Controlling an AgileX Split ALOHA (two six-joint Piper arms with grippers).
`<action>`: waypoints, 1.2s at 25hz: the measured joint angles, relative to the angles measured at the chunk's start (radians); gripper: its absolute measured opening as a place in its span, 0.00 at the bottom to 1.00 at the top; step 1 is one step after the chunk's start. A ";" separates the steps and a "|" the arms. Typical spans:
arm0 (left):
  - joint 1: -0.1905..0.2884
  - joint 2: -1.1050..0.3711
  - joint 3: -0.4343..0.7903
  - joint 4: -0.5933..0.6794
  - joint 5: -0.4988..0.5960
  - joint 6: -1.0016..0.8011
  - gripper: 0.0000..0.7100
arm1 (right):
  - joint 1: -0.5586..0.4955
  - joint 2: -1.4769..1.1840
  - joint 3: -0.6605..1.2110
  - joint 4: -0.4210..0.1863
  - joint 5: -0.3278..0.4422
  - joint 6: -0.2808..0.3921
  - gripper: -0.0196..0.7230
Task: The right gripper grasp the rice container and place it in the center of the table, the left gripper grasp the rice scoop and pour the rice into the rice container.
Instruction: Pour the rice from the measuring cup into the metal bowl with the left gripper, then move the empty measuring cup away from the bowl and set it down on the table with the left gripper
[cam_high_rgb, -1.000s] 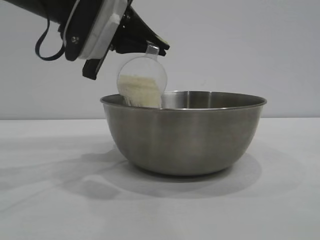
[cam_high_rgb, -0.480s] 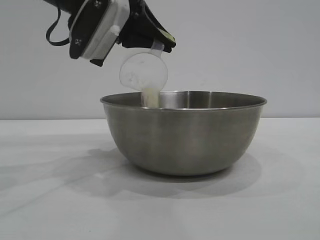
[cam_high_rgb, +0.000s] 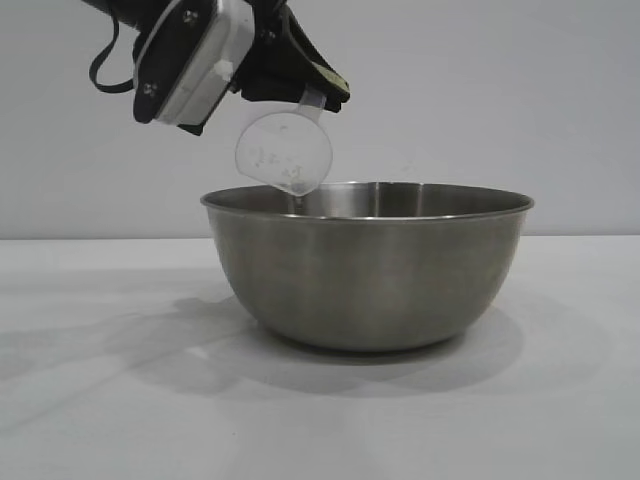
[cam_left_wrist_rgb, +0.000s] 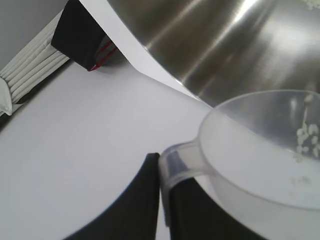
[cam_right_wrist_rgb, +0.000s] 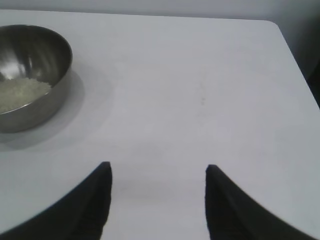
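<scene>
Next, I let go of the clear rice scoop with my left gripper on the bare white table (cam_high_rgb: 108, 320) next to the steel rice container.
The steel rice container (cam_high_rgb: 368, 265) stands on the white table (cam_high_rgb: 90, 400). My left gripper (cam_high_rgb: 318, 88) is shut on the handle of the clear rice scoop (cam_high_rgb: 284, 151) and holds it tipped over the container's left rim. A few grains of rice (cam_high_rgb: 296, 182) cling inside the scoop. In the left wrist view my gripper (cam_left_wrist_rgb: 161, 165) pinches the scoop's handle (cam_left_wrist_rgb: 177, 160), with the container's wall (cam_left_wrist_rgb: 220, 45) behind. The right wrist view shows a heap of rice (cam_right_wrist_rgb: 20, 92) inside the container (cam_right_wrist_rgb: 50, 95). My right gripper (cam_right_wrist_rgb: 157, 172) is open and empty, away from the container.
A black block with red wires (cam_left_wrist_rgb: 82, 37) stands at the table's edge in the left wrist view. The table's rounded corner (cam_right_wrist_rgb: 272, 25) shows in the right wrist view.
The scoop has tipped further and lifted a little. Its heap of rice has poured into the container, leaving a few grains. The container has not moved.
</scene>
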 joint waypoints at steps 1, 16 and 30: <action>0.000 0.000 0.000 -0.014 0.000 -0.016 0.00 | 0.000 0.000 0.000 0.000 0.000 0.000 0.56; 0.000 -0.004 0.000 -0.587 -0.072 -0.980 0.00 | 0.000 0.000 0.000 0.000 0.000 0.000 0.56; 0.162 -0.067 0.222 -0.870 -0.214 -1.460 0.00 | 0.000 0.000 0.000 0.000 0.000 0.000 0.56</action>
